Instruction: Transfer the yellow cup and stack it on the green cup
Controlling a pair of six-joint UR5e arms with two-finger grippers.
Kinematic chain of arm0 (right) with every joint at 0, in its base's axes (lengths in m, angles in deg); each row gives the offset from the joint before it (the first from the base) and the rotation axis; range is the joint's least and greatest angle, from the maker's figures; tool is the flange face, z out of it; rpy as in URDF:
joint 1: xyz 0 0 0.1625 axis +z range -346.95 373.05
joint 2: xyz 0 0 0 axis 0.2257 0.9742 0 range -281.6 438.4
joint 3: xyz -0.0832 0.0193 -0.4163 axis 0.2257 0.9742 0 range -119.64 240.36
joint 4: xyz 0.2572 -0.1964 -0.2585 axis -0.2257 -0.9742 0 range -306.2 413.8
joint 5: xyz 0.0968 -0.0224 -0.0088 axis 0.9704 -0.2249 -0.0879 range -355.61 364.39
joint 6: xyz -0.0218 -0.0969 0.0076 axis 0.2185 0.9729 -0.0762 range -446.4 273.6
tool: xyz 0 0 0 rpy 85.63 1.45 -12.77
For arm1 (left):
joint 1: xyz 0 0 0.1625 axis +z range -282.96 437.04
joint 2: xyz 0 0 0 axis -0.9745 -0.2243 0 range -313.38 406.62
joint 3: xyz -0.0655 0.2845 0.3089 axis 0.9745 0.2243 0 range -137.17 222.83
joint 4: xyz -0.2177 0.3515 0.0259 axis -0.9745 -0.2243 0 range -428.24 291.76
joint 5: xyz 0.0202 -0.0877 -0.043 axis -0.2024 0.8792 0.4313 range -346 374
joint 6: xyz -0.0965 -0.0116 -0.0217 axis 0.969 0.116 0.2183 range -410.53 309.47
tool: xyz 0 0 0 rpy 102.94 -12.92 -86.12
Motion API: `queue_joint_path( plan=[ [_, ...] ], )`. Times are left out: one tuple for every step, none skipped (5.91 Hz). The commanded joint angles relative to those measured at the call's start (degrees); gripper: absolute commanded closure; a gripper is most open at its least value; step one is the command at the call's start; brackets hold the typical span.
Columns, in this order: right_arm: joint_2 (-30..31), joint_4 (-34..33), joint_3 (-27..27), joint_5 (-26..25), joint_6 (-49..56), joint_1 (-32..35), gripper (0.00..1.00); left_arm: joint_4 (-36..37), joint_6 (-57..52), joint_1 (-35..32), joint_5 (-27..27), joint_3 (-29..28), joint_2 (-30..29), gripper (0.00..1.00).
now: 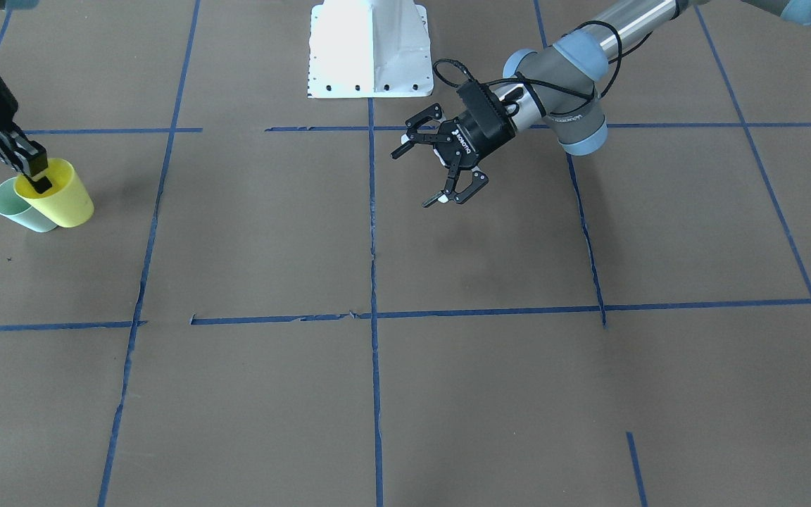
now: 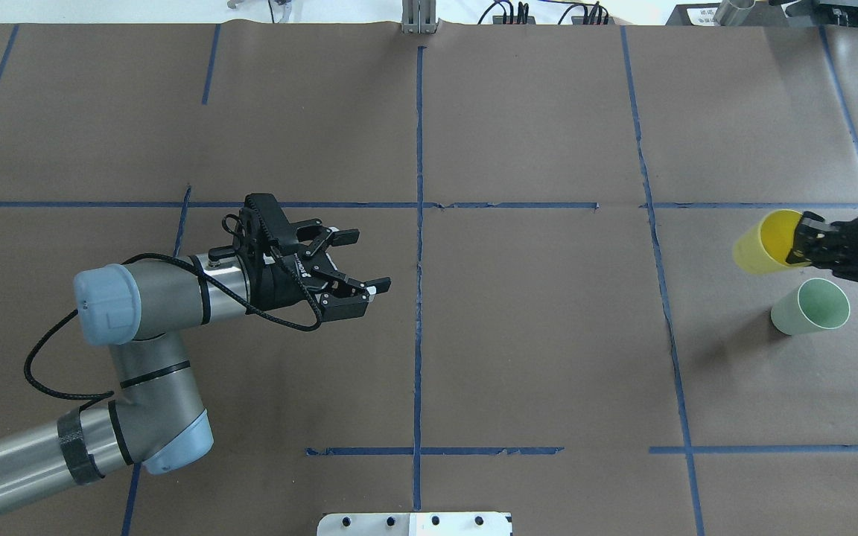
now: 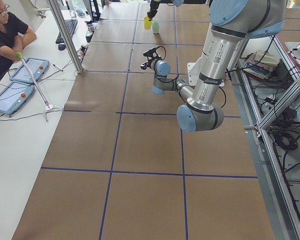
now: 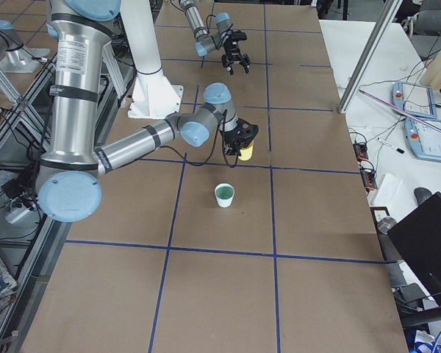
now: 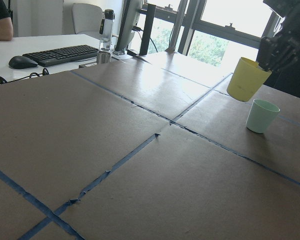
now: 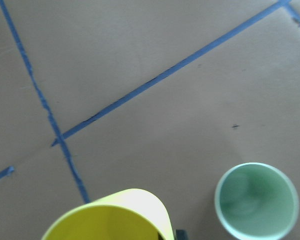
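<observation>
The robot's right gripper should release the yellow cup, held tilted above the table, inside the opening of the green cup [image 1: 14, 197] [image 6: 256, 201].
My right gripper [image 1: 38, 174] is shut on the rim of the yellow cup [image 1: 60, 196], holding it tilted above the table; it also shows in the overhead view [image 2: 760, 242] and the right wrist view [image 6: 112, 217]. The green cup [image 2: 810, 307] stands upright and empty on the table just beside the yellow cup, apart from it, also seen in the front view [image 1: 18, 205] and the right wrist view [image 6: 256, 201]. My left gripper [image 2: 366, 262] is open and empty over the middle of the table, far from both cups.
The robot's white base plate [image 1: 370, 49] sits at the table's robot side. Blue tape lines [image 2: 419, 260] grid the brown table. A keyboard [image 5: 60, 52], mouse and bottle lie on the side desk beyond the table edge. An operator [image 3: 5, 35] sits there.
</observation>
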Motion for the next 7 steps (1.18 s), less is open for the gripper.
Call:
queue_joint_path(
  plan=[
    [7.6,0.1,-0.9,0.1,4.7,1.5,1.0,0.0,1.0,0.3,0.0,0.0,1.0,0.0],
    [7.2,0.2,0.3,0.1,4.7,1.1,1.0,0.0,1.0,0.3,0.0,0.0,1.1,0.0],
    [6.0,0.5,2.3,0.2,4.6,1.0,1.0,0.0,1.0,0.4,0.0,-0.1,1.1,0.0],
    [5.0,0.5,4.0,0.2,4.6,0.9,1.0,0.0,1.0,0.5,0.0,-0.1,1.1,0.0],
    [5.0,0.5,4.2,0.9,4.6,0.8,1.0,0.0,1.0,0.5,0.0,-0.1,1.0,0.0],
    [5.1,0.5,4.2,1.8,4.6,0.7,1.0,0.0,1.0,0.7,0.0,-0.1,1.0,0.0],
    [5.1,0.4,4.5,1.9,4.6,0.7,0.99,0.0,1.0,0.7,-0.1,-0.1,1.0,0.0]
  ],
)
